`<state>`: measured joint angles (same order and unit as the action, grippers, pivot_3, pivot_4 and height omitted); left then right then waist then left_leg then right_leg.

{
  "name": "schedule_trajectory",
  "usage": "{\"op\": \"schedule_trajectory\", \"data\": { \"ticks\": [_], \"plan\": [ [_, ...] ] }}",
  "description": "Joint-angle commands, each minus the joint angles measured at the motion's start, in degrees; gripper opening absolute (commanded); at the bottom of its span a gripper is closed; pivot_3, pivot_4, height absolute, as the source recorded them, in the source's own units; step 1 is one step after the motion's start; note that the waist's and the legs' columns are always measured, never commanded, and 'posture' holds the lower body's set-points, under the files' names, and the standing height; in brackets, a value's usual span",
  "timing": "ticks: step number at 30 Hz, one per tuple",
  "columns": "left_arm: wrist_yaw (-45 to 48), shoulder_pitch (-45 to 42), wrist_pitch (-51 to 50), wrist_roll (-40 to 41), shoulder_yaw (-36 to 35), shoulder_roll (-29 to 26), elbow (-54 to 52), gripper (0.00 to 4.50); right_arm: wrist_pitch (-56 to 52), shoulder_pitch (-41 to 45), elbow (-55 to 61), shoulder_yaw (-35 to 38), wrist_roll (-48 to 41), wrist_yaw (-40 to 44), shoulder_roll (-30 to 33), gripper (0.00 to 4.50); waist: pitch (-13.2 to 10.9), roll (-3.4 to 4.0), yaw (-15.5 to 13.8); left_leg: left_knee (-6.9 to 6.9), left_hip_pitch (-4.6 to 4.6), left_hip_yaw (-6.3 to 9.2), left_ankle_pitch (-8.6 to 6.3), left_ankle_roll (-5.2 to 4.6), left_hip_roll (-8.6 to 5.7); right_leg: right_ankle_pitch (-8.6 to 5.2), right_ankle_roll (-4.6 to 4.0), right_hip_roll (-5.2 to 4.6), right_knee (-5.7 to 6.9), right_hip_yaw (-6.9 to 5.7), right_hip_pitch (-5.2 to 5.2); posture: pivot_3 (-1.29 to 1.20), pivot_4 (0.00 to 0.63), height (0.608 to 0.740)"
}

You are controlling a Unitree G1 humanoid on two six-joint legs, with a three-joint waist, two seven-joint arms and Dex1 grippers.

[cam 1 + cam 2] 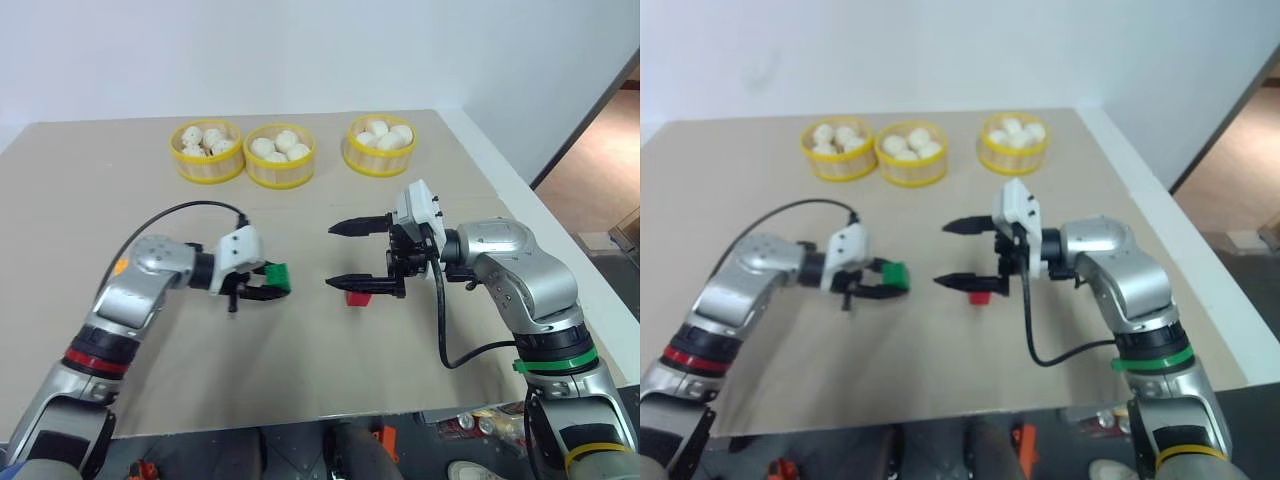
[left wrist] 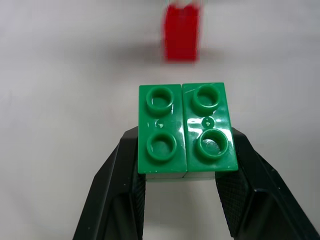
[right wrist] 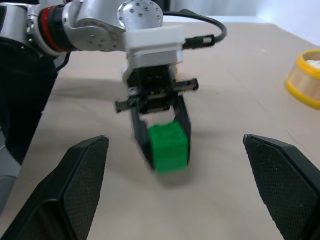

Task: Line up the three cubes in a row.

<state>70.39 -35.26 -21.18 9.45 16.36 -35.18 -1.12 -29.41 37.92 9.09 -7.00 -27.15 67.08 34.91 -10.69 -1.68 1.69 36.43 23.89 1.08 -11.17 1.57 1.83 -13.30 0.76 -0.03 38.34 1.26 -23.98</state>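
My left gripper is to let go of the green cube, now just above the table, on the tan table, where it will sit a small gap from the red cube (image 1: 304,296).
The green cube (image 1: 277,275) is clamped between the black fingers of my left gripper (image 1: 270,283), just above the tan table, left of centre. In the left wrist view the green cube (image 2: 185,130) shows its studded top between both pads. The red cube (image 1: 357,297) rests on the table to the right, partly under the lower finger of my right gripper (image 1: 331,256). That gripper stands open and level, pointing left towards the green cube with nothing in it. A small orange patch (image 1: 120,266) peeks out beside my left forearm; I cannot tell whether it is the yellow-orange cube.
Three yellow-rimmed bamboo baskets of white buns (image 1: 207,168) (image 1: 280,172) (image 1: 379,160) stand in a row at the back of the table. The table's right edge (image 1: 560,260) runs close behind my right arm. Its front edge (image 1: 300,412) is near.
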Motion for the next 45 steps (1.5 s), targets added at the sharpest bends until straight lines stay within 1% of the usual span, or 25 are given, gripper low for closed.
{"op": "schedule_trajectory", "data": {
  "ticks": [1,10,16,26,29,30,31,33,36,37,41,44,45],
  "plan": [
    [-1.76,-1.98,-0.6,-2.34,2.21,1.42,0.78,1.34,1.21,1.3,0.56,0.35,0.29,-0.69,-0.43,4.5,0.0,0.0,0.0,0.0,0.0,0.03,0.0,0.0,0.03,0.0,-0.02,0.06,0.03,-0.01,-0.01,0.0,0.15,0.74],
    [-3.38,-3.87,-1.53,-4.9,5.91,5.51,4.25,1.34,1.62,0.83,1.13,0.46,0.76,-1.04,-0.34,4.5,0.0,0.0,-0.23,0.01,0.02,0.05,0.01,-0.01,0.02,-0.01,-0.04,0.06,0.08,-0.02,-0.03,0.0,0.15,0.74],
    [-3.39,-2.61,-3.07,-4.72,6.44,5.86,3.14,1.34,1.76,0.3,1.18,0.11,1.13,-0.79,-0.12,4.5,0.0,0.0,-0.26,0.01,0.03,0.06,0.01,-0.01,0.02,-0.01,-0.04,0.07,0.1,-0.02,-0.05,0.0,0.15,0.74],
    [-5.16,-1.85,-0.77,-6.65,6.45,5.91,5.97,1.34,2.1,0.02,0.78,-0.13,1.51,-0.17,0.02,4.5,0.0,0.0,-0.32,0.03,0.02,0.05,0.01,-0.01,0.02,-0.01,-0.04,0.06,0.11,-0.01,-0.04,0.0,0.15,0.74],
    [-4.56,-1.8,-1.2,-5.96,6.35,6.41,6.74,1.34,2.13,-0.03,0.58,-0.23,1.5,0.14,0.15,4.5,0.0,0.0,-0.39,0.04,0.0,0.06,0.01,-0.01,0.02,-0.01,-0.05,0.05,0.12,-0.02,-0.02,0.0,0.15,0.74],
    [-4.78,-1.99,-1.34,-6.34,6.44,6.42,6.97,2.38,2.09,0.01,0.55,-0.27,1.49,0.24,0.14,4.5,0.0,0.0,-0.4,0.06,-0.01,0.06,0.01,-0.02,0.01,-0.01,-0.05,0.05,0.13,-0.02,0.0,0.0,0.15,0.74],
    [-4.74,-2.13,-1.39,-6.53,6.49,6.37,7.0,2.61,2.1,0.05,0.51,-0.28,1.5,0.3,0.09,4.5,0.0,0.0,-0.4,0.08,-0.01,0.06,0.01,-0.02,0.0,0.0,-0.04,0.05,0.13,-0.01,0.01,0.0,0.15,0.74],
    [-4.4,-2.27,-1.79,-6.43,6.4,6.14,6.67,3.36,2.09,0.09,0.44,-0.28,1.58,0.36,-0.01,4.5,0.0,0.0,-0.4,0.11,-0.01,0.06,0.01,-0.02,0.0,0.0,-0.04,0.05,0.14,0.0,0.02,0.0,0.15,0.74],
    [-3.99,-2.18,-2.16,-6.08,5.94,5.62,5.72,4.34,2.09,0.1,0.44,-0.3,1.61,0.36,-0.08,4.5,0.0,0.0,-0.36,0.09,-0.01,0.04,0.01,-0.02,0.0,-0.01,-0.04,0.05,0.14,0.03,0.0,0.0,0.15,0.74],
    [-3.68,-2.12,-2.55,-5.73,5.63,5.33,4.94,4.46,2.08,0.06,0.48,-0.3,1.61,0.38,-0.06,4.5,0.0,0.0,-0.36,0.08,-0.01,0.05,0.01,-0.02,0.0,-0.02,-0.05,0.06,0.13,0.02,0.0,0.0,0.15,0.74],
    [-2.12,-2.0,-5.67,-3.35,3.37,2.61,-0.55,4.46,2.17,-0.05,0.39,-0.21,1.63,0.5,0.09,4.5,0.0,0.0,-0.3,0.03,0.02,0.06,0.01,-0.02,0.01,-0.05,-0.06,0.07,0.14,0.01,-0.04,0.0,0.15,0.74],
    [-0.5,-1.22,-9.73,0.36,1.34,0.01,-5.78,4.46,2.08,-0.14,0.43,-0.05,1.51,0.5,0.25,4.5,0.0,0.0,-0.32,0.03,0.05,0.07,0.01,-0.02,0.03,-0.05,-0.07,0.08,0.17,0.01,-0.09,0.0,0.15,0.74],
    [-0.3,-0.65,-12.24,2.45,-0.46,-1.22,-8.04,4.46,2.03,-0.18,0.35,-0.01,1.51,0.48,0.32,4.5,0.0,0.0,-0.32,0.03,0.05,0.07,0.01,-0.02,0.03,-0.05,-0.07,0.07,0.19,0.01,-0.09,0.0,0.15,0.74]
  ]
}}
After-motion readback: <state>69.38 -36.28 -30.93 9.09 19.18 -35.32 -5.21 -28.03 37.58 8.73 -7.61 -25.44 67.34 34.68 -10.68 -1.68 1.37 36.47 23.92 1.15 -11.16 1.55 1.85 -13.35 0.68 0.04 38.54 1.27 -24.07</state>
